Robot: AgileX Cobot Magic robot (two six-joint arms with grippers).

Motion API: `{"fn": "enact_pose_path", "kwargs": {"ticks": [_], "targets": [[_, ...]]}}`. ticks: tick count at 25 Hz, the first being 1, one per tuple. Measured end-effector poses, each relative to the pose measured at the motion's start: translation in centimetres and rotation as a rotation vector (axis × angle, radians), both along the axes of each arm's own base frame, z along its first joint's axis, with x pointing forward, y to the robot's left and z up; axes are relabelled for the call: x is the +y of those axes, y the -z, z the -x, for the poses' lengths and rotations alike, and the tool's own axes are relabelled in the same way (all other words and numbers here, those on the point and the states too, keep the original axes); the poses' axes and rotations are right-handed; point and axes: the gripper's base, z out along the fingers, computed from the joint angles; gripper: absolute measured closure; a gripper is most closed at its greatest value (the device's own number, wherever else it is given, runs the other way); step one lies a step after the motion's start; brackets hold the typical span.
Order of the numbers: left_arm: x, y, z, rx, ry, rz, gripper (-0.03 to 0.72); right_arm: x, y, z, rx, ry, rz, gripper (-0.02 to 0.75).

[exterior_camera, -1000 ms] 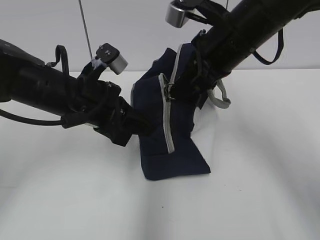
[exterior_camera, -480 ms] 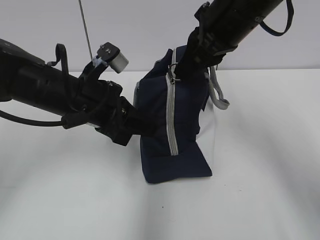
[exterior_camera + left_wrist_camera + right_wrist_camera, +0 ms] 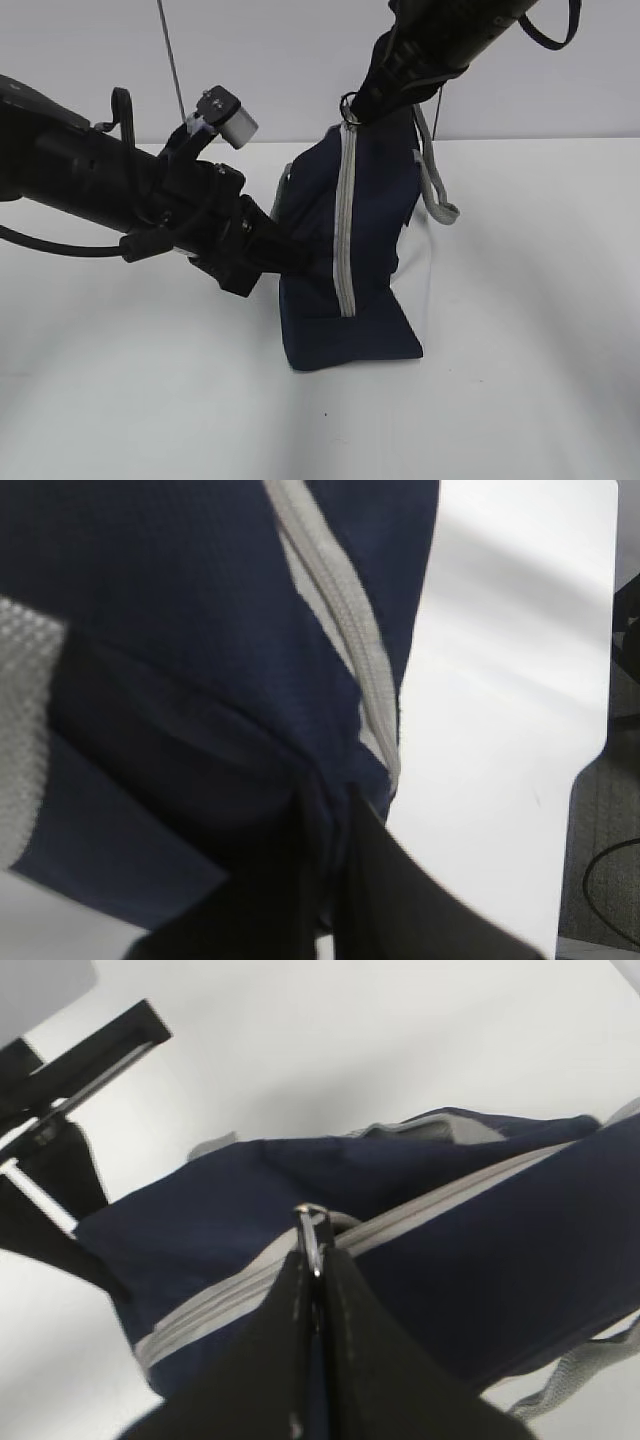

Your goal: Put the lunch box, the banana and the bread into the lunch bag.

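Observation:
The lunch bag's fabric is held low by my left gripper, far below the ring pull, so I need to open that gripper and take the bag's upper side (image 3: 314, 184), nearer the ring.
The navy lunch bag (image 3: 375, 220) stands upright on the white table, its grey zipper (image 3: 345, 220) running down the near side. My right gripper (image 3: 352, 112) is shut on the zipper's ring pull (image 3: 312, 1222) at the bag's top corner. My left gripper (image 3: 300, 262) is shut on a fold of the bag's navy fabric (image 3: 310, 810) low on its left side. A grey strap handle (image 3: 435, 190) hangs at the right. The lunch box, banana and bread are out of view.
The white table (image 3: 520, 380) spreads around the bag. A thin cable (image 3: 170, 60) hangs at the back left. In the left wrist view, the table's edge (image 3: 590, 770) and the floor show at the right.
My right gripper has risen with the ring pull, drawing the zipper up the bag's side. The bag has gone from slumped to upright and taut. The left gripper kept its hold.

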Motion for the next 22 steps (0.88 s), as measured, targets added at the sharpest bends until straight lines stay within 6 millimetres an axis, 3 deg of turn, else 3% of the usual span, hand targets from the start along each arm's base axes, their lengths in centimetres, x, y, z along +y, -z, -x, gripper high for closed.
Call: {"fn": "enact_pose_path", "kwargs": {"ticks": [12, 18, 20, 22], "targets": [[0.0, 0.1, 0.5, 0.039, 0.037, -0.015, 0.687, 0.0, 0.5, -3.4, -0.073, 0.113, 0.053, 0.754], [0.0, 0.0, 0.5, 0.115, -0.02, 0.017, 0.682, 0.1, 0.5, -3.7, -0.07, 0.118, 0.061, 0.754], [0.1, -0.3, 0.2, 0.195, -0.1, 0.07, 0.626, 0.0, 0.2, -3.7, -0.078, 0.118, 0.065, 0.754], [0.3, -0.7, -0.2, 0.279, -0.179, 0.148, 0.497, -0.1, 0.0, -3.8, -0.088, 0.12, 0.068, 0.754]]}}
